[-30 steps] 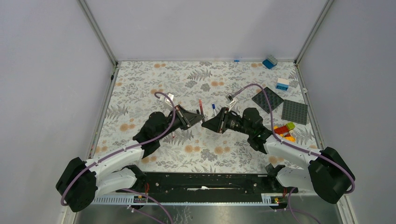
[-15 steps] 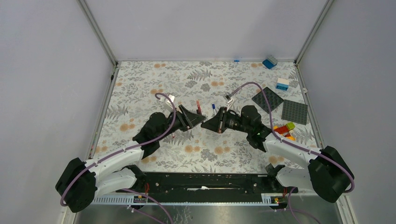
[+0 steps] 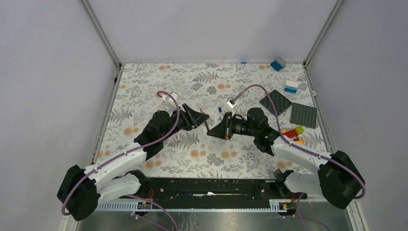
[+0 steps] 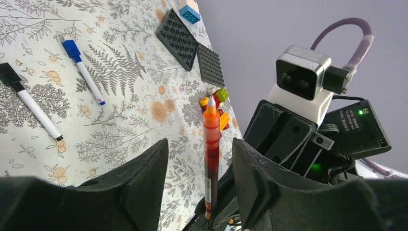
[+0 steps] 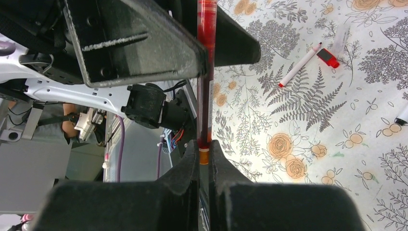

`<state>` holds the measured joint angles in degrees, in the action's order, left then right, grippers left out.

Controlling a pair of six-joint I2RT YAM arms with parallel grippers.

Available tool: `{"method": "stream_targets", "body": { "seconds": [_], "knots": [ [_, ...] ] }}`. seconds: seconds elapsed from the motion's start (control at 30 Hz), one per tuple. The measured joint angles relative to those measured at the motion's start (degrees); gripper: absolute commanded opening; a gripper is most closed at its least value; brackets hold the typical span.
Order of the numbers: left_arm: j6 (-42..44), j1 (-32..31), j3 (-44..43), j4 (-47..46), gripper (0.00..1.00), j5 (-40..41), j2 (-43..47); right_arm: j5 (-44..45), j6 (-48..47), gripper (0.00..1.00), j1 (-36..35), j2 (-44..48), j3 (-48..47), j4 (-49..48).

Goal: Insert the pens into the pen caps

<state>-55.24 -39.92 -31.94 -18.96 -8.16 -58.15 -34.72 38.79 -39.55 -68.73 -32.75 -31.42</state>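
My right gripper is pinching the red pen by its orange end. My left gripper will hold the pen while my right gripper takes its body farther up (image 5: 205, 118).
A red pen (image 4: 210, 154) with an orange end stands between the open jaws of my left gripper (image 4: 199, 144), with a gap on each side. My right gripper (image 5: 204, 147) is shut on the pen's orange end (image 5: 204, 157). In the top view the two grippers meet mid-table, left (image 3: 201, 116) and right (image 3: 214, 130), with the pen (image 3: 207, 124) between them. A white pen with a blue cap (image 4: 81, 67) and a white pen with a black cap (image 4: 29, 103) lie on the mat. Another white pen (image 5: 299, 66) lies by a red cap (image 5: 329, 57).
Two dark baseplates (image 3: 275, 102) (image 3: 303, 115) lie at the right. A pile of coloured bricks (image 3: 293, 134) sits by the right arm. A blue brick (image 3: 277, 63) and a white-and-blue brick (image 3: 290, 86) lie at the far right. Walls close in the floral mat.
The left gripper has drawn back to the left and a little away from the right one. The right gripper has edged left, and the red pen now sits in its jaws.
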Motion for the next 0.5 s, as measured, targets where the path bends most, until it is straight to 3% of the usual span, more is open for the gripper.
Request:
{"method": "stream_targets", "body": {
  "seconds": [0.23, 0.43, 0.47, 0.5],
  "knots": [
    [0.5, 1.0, -0.2, 0.5, 0.34, 0.3, 0.0, -1.1, -1.4, 0.0, -0.3, 0.0, -0.4, 1.5],
    [-0.1, 1.0, -0.2, 0.4, 0.01, -0.1, 0.1, -1.0, -2.4, 0.0, -0.5, 0.0, -0.8, 3.5],
    [-0.5, 0.9, -0.2, 0.0, 0.0, -0.5, 0.1, -0.9, -2.6, 0.0, -0.5, -0.1, -0.8, 3.7],
    [-0.7, 0.8, -0.2, 0.0, 0.0, -0.6, 0.1, -0.9, -3.0, 0.07, -0.6, -0.1, -0.9, 3.8]
  ]
}}
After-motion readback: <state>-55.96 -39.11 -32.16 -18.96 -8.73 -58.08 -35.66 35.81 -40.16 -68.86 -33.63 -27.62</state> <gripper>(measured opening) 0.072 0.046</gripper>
